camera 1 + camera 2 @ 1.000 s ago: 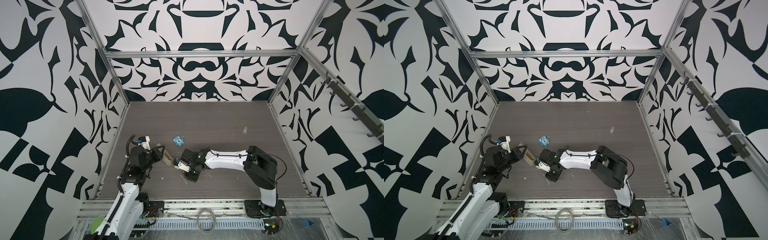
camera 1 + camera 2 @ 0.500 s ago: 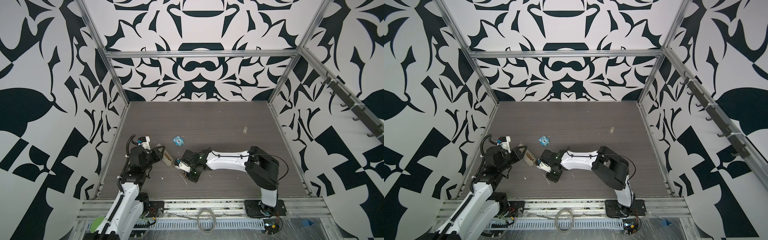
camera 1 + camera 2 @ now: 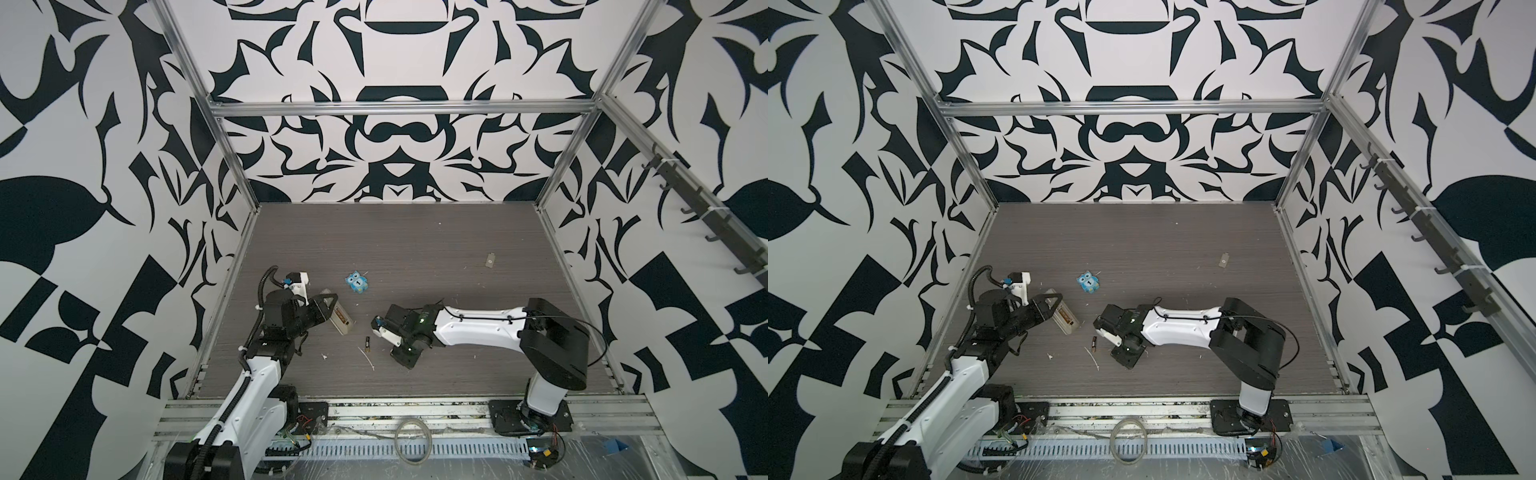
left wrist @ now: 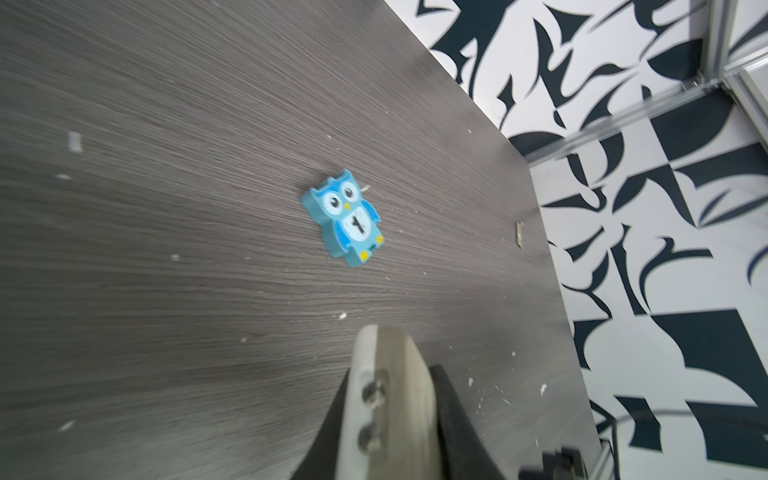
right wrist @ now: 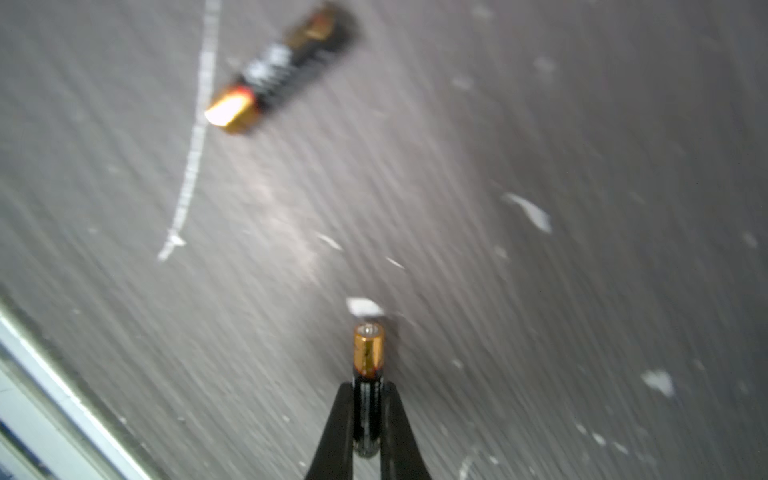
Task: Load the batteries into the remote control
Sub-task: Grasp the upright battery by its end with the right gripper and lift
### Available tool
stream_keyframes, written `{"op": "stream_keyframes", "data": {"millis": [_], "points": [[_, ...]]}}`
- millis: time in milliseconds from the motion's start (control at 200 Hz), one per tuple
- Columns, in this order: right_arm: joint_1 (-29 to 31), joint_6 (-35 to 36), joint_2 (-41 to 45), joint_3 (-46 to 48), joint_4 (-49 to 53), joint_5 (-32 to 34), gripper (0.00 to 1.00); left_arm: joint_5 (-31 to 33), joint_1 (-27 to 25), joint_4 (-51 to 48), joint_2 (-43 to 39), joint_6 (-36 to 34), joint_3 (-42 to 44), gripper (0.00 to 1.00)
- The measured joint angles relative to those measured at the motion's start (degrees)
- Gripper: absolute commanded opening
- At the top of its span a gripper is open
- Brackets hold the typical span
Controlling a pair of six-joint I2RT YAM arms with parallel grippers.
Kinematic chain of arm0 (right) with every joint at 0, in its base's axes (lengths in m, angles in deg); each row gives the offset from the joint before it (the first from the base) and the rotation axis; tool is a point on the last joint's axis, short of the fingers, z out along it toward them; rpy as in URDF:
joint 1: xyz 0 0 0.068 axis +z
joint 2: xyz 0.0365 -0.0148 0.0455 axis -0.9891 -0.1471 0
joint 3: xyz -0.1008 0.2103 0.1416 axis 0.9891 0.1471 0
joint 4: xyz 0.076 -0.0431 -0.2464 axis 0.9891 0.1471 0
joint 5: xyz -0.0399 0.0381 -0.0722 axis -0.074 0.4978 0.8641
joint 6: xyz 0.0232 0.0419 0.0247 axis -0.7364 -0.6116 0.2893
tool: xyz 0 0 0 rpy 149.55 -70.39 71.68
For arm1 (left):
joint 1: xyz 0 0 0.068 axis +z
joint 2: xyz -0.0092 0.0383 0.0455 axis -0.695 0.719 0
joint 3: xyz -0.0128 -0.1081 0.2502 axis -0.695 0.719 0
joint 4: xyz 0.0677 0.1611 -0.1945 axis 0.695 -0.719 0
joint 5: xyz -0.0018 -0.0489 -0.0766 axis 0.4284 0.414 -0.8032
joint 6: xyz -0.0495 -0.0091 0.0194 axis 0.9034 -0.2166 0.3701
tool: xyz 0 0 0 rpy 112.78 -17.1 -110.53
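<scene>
The battery's copper end sticks past my right fingers, so I will set it down and regrip nearer its copper band (image 5: 368, 362) before loading the remote control.
My left gripper (image 3: 329, 311) is shut on the remote control (image 3: 341, 321), a pale slim handset held just above the table at the left. In the left wrist view the remote control (image 4: 386, 415) shows edge on between the black fingers of the left gripper (image 4: 392, 370). One of the batteries (image 5: 368, 353) stands clamped in my shut right gripper (image 5: 368, 388), its copper end sticking out past the tips. The other battery (image 5: 282, 70) lies loose on the table (image 3: 367, 343), just left of the right gripper (image 3: 379, 332) and in front of the remote.
A small blue owl figure (image 3: 357, 282) lies behind the two grippers. A small grey cover plate (image 3: 491, 260) rests far back on the right. White crumbs and a thin white strip (image 3: 368, 358) are scattered near the loose battery. Patterned walls close in three sides.
My right gripper has shut on a battery. The left arm and the remote have moved a little to the right.
</scene>
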Motion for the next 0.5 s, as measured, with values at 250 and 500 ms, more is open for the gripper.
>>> {"op": "stream_keyframes", "data": {"millis": [250, 500], "points": [[-7.21, -5.75, 5.84, 5.73, -0.04, 2.03, 0.04, -2.49, -6.93, 5.81, 3.21, 0.55, 0.0, 0.0], [-7.17, -7.63, 4.04, 5.75, -0.74, 2.01, 0.06, -2.49, -11.08, 9.81, 5.9, 0.94, 0.0, 0.0]]}}
